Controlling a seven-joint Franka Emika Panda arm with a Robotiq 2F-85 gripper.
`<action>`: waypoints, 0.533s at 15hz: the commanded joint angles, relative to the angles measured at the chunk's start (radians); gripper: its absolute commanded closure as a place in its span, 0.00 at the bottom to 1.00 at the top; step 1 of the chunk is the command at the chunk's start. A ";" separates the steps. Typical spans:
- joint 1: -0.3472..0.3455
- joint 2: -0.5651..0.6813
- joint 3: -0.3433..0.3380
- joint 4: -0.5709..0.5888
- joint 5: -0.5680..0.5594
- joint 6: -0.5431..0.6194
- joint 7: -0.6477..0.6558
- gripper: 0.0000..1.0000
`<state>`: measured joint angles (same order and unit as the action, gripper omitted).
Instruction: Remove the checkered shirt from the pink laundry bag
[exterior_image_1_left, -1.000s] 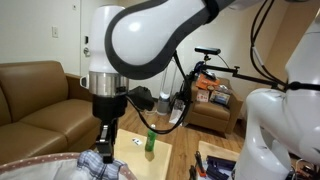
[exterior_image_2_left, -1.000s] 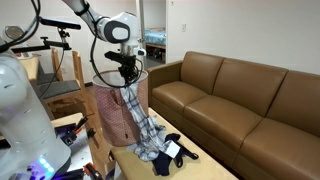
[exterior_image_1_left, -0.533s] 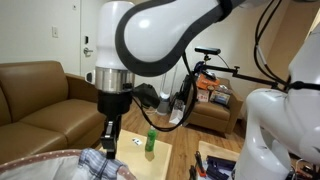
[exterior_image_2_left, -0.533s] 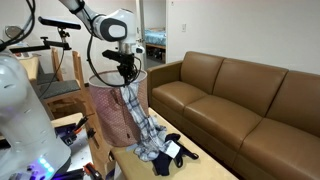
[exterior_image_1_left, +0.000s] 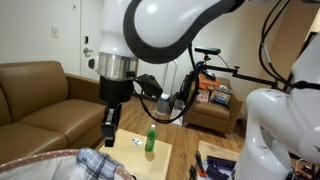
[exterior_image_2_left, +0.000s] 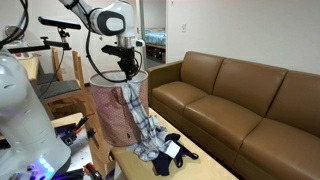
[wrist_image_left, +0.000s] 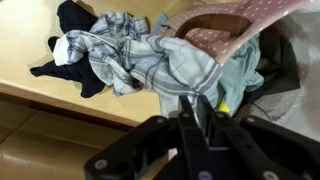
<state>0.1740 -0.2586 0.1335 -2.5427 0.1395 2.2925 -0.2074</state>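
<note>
The upper end of the checkered shirt drapes over the bag's rim with the gripper at the shirt's edge, so the robot should open the gripper, grab the bunched fold (wrist_image_left: 193, 66) and bring it down toward the table.
The checkered shirt (exterior_image_2_left: 141, 125) hangs from the rim of the pink laundry bag (exterior_image_2_left: 108, 112) down onto the small wooden table (exterior_image_2_left: 200, 160). In the wrist view the checkered shirt (wrist_image_left: 140, 55) spreads over the table and its folds bunch up toward my gripper (wrist_image_left: 195, 100), whose jaws are slightly apart above the cloth beside the bag's rim (wrist_image_left: 240, 22). In both exterior views the gripper (exterior_image_1_left: 107, 138) (exterior_image_2_left: 127, 77) points straight down above the bag's rim (exterior_image_1_left: 40, 163), over the shirt (exterior_image_1_left: 95, 160).
A dark plain cloth (wrist_image_left: 75, 40) (exterior_image_2_left: 166, 153) lies on the table next to the shirt. A green bottle (exterior_image_1_left: 150, 140) stands on the table top (exterior_image_1_left: 130, 150). A brown leather sofa (exterior_image_2_left: 240, 100) runs along one side; the robot's white base (exterior_image_1_left: 275, 130) stands close by.
The gripper has risen a little over the bag's rim. The shirt's drape over rim and table looks almost unchanged.
</note>
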 joint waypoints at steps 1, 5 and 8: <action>0.006 0.002 -0.003 0.003 -0.026 -0.004 0.000 0.59; 0.010 0.021 -0.008 -0.005 0.004 0.032 0.001 0.39; 0.013 0.042 -0.011 -0.011 0.028 0.074 0.000 0.21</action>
<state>0.1742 -0.2419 0.1311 -2.5437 0.1402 2.3139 -0.2084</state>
